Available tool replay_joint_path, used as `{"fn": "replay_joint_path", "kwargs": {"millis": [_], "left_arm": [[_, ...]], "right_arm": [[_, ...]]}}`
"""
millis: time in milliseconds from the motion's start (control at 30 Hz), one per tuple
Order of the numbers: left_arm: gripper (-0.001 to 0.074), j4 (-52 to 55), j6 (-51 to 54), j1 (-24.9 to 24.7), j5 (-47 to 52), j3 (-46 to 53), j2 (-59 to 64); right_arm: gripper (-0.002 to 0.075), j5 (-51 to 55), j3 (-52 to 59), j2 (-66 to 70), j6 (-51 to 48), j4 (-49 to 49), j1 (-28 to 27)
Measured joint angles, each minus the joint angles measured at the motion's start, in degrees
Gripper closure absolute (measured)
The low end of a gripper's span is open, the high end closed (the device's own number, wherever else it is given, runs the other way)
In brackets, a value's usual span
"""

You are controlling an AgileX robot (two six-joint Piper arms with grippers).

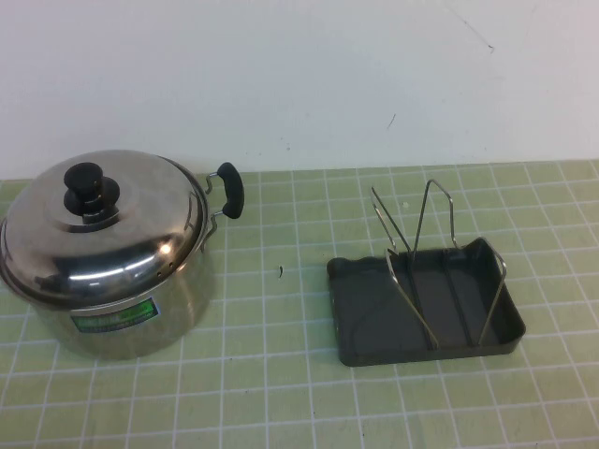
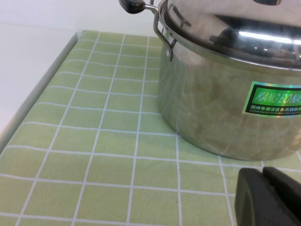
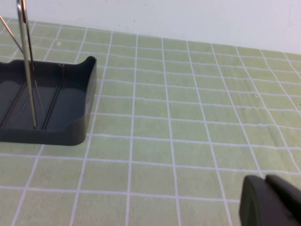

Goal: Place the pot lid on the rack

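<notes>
I should close my left gripper on the black knob (image 1: pixel 86 183) (image 2: pixel 268 2) of the pot lid, because I have to lift the lid off the steel pot.
The shiny steel pot lid (image 1: pixel 103 229) with its black knob (image 1: pixel 86 182) sits on the steel pot (image 1: pixel 131 318) at the left of the table. The lid also shows in the left wrist view (image 2: pixel 235 28), above the pot's wall (image 2: pixel 207 103). The rack (image 1: pixel 426 281) stands at the right, wire loops upright in a dark grey tray; its tray corner shows in the right wrist view (image 3: pixel 56 103). My left gripper (image 2: pixel 263 190) is shut and empty, low over the mat just short of the pot. My right gripper (image 3: pixel 265 195) is shut and empty, off to one side of the rack. Neither shows in the high view.
The pot has a black side handle (image 1: pixel 229 187) pointing toward the rack. A green tiled mat (image 1: pixel 281 374) covers the table, with a white wall behind. A small dark speck (image 1: pixel 280 271) lies between pot and rack. The mat's edge (image 2: pixel 42 89) shows in the left wrist view.
</notes>
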Motion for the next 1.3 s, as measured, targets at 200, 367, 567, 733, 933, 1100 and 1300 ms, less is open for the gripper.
{"fn": "replay_joint_path", "kwargs": {"millis": [200, 367, 567, 733, 933, 1100, 1300], "left_arm": [[0.0737, 0.0, -0.1, 0.0, 0.0, 0.0, 0.0], [0.0737, 0.0, -0.1, 0.0, 0.0, 0.0, 0.0], [0.0737, -0.1, -0.1, 0.0, 0.0, 0.0, 0.0], [0.0737, -0.1, -0.1, 0.0, 0.0, 0.0, 0.0], [0.0737, -5.9, -3.5, 0.0, -1.5, 0.0, 0.0], [0.0737, -29.7, -16.9, 0.0, -8.0, 0.1, 0.0], [0.0737, -37.7, -11.2, 0.0, -10.2, 0.1, 0.0]], "right_arm": [[0.0727, 0.0, 0.0, 0.0, 0.0, 0.0, 0.0], [0.0727, 0.0, 0.0, 0.0, 0.0, 0.0, 0.0], [0.0727, 0.0, 0.0, 0.0, 0.0, 0.0, 0.0], [0.0727, 0.0, 0.0, 0.0, 0.0, 0.0, 0.0], [0.0727, 0.0, 0.0, 0.0, 0.0, 0.0, 0.0], [0.0727, 0.0, 0.0, 0.0, 0.0, 0.0, 0.0], [0.0727, 0.0, 0.0, 0.0, 0.0, 0.0, 0.0]]}}
